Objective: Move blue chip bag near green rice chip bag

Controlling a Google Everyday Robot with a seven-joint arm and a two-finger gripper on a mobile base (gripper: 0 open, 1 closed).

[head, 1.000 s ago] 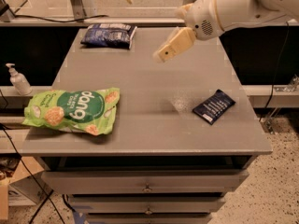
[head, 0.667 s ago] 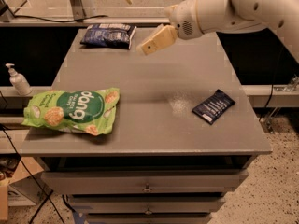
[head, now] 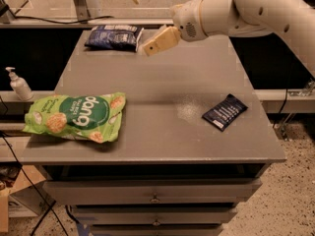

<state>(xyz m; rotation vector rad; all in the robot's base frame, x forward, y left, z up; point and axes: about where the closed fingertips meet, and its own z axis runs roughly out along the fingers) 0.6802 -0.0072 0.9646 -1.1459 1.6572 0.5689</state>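
Note:
I go to the blue chip bag next and close my gripper on its end point(head: 132, 39) farthest from the white pump bottle.
The blue chip bag point(head: 113, 37), puffy and dark blue with white markings, lies at the far left corner of the grey table point(head: 162, 82). The green rice chip bag point(head: 76, 117), lime green with a dark green circle, lies flat at the front left. My gripper point(head: 155, 44), with tan fingers on a white arm that comes in from the upper right, hangs above the table just right of the blue chip bag and apart from it. It holds nothing.
A small flat navy packet point(head: 224, 112) with white text lies at the right of the table. A white pump bottle point(head: 19, 85) stands on a ledge left of the table. Drawers point(head: 155, 196) sit below the table front.
The gripper has moved left across the far part of the table, from right of centre to just beside the blue chip bag. The bags and the packet have not moved.

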